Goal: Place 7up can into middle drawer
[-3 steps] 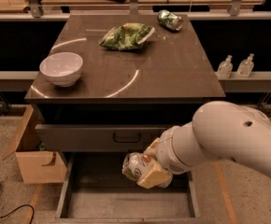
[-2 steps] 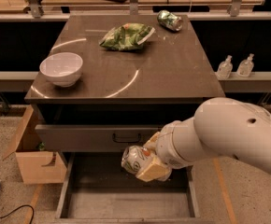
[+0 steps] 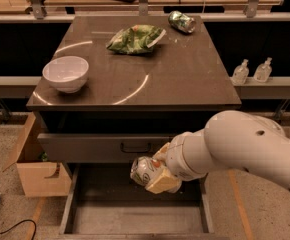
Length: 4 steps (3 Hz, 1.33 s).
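Note:
I should release the 7up can from my gripper near the centre of the open middle drawer's bare bottom (image 3: pixel 150 195).
The 7up can (image 3: pixel 143 170), silver-white with green print, is held in my gripper (image 3: pixel 152 176) at the end of the white arm coming in from the right. The gripper is shut on the can and holds it above the open middle drawer (image 3: pixel 135 219), a shallow grey-brown tray with a bare floor, just below the drawer front with the black loop handle (image 3: pixel 136 147). The can hangs over the drawer's rear middle part.
On the cabinet top (image 3: pixel 185 79) stand a white bowl (image 3: pixel 65 73) at the left, a green chip bag (image 3: pixel 135 38) and a shiny green can (image 3: pixel 181 21) at the back. A cardboard box (image 3: pixel 37 174) sits left of the drawer. Two bottles (image 3: pixel 252 71) stand at the right.
My gripper with the can has shifted a little to the back above the open drawer.

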Available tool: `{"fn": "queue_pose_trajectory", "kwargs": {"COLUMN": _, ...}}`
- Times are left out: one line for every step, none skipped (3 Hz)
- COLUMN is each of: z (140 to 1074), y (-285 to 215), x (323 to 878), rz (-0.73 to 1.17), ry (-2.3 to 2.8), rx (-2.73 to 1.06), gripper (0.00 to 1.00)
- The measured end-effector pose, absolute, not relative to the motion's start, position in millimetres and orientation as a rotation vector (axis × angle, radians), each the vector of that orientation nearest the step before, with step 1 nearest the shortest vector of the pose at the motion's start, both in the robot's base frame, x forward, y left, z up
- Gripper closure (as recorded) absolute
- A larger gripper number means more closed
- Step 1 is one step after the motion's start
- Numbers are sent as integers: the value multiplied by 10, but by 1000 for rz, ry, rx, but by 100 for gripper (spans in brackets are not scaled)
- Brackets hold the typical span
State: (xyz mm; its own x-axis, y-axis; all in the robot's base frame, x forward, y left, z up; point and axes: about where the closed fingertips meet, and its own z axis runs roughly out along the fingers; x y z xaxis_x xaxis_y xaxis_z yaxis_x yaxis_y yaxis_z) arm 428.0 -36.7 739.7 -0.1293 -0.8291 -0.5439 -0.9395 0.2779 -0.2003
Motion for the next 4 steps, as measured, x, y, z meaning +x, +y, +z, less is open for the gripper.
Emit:
{"fn": "queue_pose_trajectory", "kwargs": {"z": 7055, "y": -337, "x": 4413, "rz": 262, "ry": 1945, "rx": -1586, "gripper": 100}}
{"fn": "queue_pose_trajectory", "kwargs": {"z": 6691, "y": -300, "x": 4537, "rz": 274, "ry": 1915, "rx": -1588, "gripper": 100}}
{"fn": "queue_pose_trajectory", "kwargs": {"z": 6287, "y": -285, "x": 4667, "rz": 292, "ry": 1918, "rx": -1557, "gripper": 100}}
{"fn": "queue_pose_trajectory", "kwargs": {"z": 5711, "y": -287, "x": 4791, "rz": 349, "ry": 1956, "rx": -1449, "gripper": 100}}
